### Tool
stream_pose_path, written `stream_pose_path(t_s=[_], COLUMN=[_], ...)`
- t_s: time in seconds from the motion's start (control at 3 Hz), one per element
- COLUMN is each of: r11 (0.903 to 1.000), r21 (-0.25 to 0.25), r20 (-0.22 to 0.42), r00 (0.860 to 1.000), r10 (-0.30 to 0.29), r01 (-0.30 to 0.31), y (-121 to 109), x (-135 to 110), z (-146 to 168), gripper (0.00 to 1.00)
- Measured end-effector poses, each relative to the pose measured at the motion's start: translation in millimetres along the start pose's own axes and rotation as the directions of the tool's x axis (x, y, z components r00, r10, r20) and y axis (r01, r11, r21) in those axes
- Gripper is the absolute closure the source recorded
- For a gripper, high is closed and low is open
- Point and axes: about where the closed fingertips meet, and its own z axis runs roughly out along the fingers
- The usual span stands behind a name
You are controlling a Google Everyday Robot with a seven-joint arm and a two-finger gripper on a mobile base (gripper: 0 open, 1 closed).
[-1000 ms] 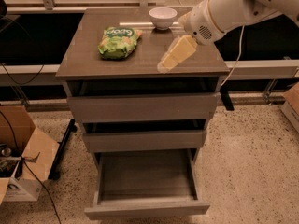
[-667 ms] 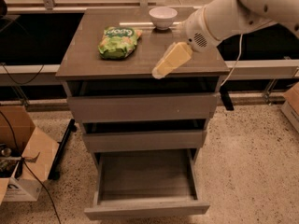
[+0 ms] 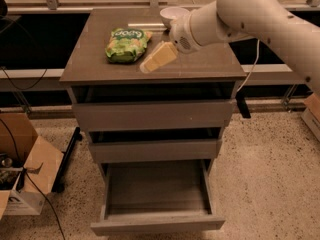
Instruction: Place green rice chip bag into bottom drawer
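I will next move my gripper over to the green rice chip bag's edge (image 3: 143, 49), the one that is closest to my fingers, and then close it there.
The green rice chip bag (image 3: 127, 44) lies flat on the grey cabinet's top (image 3: 95, 59), left of centre. My gripper (image 3: 150, 64) hangs over the cabinet top just right of the bag, its pale fingers (image 3: 161, 57) pointing down-left toward the bag's right edge, apart from it. It holds nothing. The bottom drawer (image 3: 157, 194) is pulled out, showing a flat grey floor with nothing in it. The two drawers above stand slightly ajar.
A white bowl (image 3: 172, 15) sits at the back of the cabinet top, partly behind my arm. A cardboard box (image 3: 25, 169) stands on the floor at left. A white cable runs down at the cabinet's right side. Speckled floor lies to the right.
My arm and gripper have swung left across the cabinet top, closing most of the gap to the bag. The bag and drawers have not moved.
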Motion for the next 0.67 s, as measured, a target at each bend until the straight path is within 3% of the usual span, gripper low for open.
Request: stream_pose_path(t_s=[0.33, 0.67], r11=[0.9993, 0.9958], r21=[-0.014, -0.040], r20=[0.132, 0.191], r00=[0.991, 0.977], r10=[0.036, 0.089], r01=[-0.035, -0.083], y=[-33.1, -46.3], x=[-22.6, -27.4], z=[59.8, 95.4], gripper=[0.00, 0.00])
